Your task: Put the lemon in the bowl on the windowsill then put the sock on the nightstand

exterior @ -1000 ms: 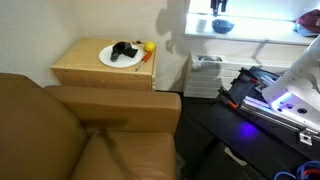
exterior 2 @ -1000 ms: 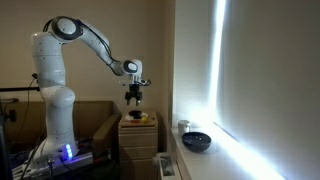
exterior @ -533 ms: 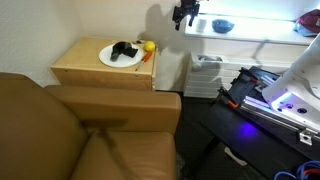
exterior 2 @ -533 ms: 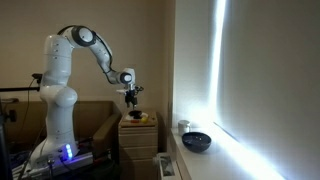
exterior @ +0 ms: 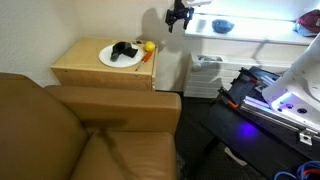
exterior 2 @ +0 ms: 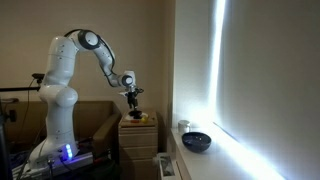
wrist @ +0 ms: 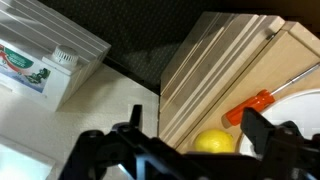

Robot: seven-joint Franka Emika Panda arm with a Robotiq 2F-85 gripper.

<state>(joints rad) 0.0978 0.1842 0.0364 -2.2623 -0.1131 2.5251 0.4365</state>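
Note:
Next, I move my gripper to the yellow lemon's middle (exterior: pixel 149 46) (wrist: pixel 214 142), beside the orange-handled screwdriver on the nightstand, and close it there.
A yellow lemon (exterior: pixel 149 46) lies at the edge of a white plate (exterior: pixel 113 61) on the wooden nightstand (exterior: pixel 90 72). A black sock (exterior: pixel 124 51) lies on that plate. A dark bowl (exterior: pixel 222 25) stands on the bright windowsill (exterior: pixel 250 40); it also shows in an exterior view (exterior 2: pixel 197 141). My gripper (exterior: pixel 178 14) is open and empty, in the air above and beside the nightstand (exterior 2: pixel 131 97). In the wrist view the lemon (wrist: pixel 213 142) shows below, between my open fingers (wrist: pixel 193 125).
An orange-handled screwdriver (wrist: pixel 258 103) lies next to the lemon on the nightstand. A brown couch (exterior: pixel 90 130) fills the foreground. A white unit (exterior: pixel 205 75) stands between nightstand and robot base. A small cup (exterior 2: pixel 183 126) stands on the windowsill.
My gripper has moved away from the window side toward the nightstand and a little lower. It stays open. The lemon and sock have not moved.

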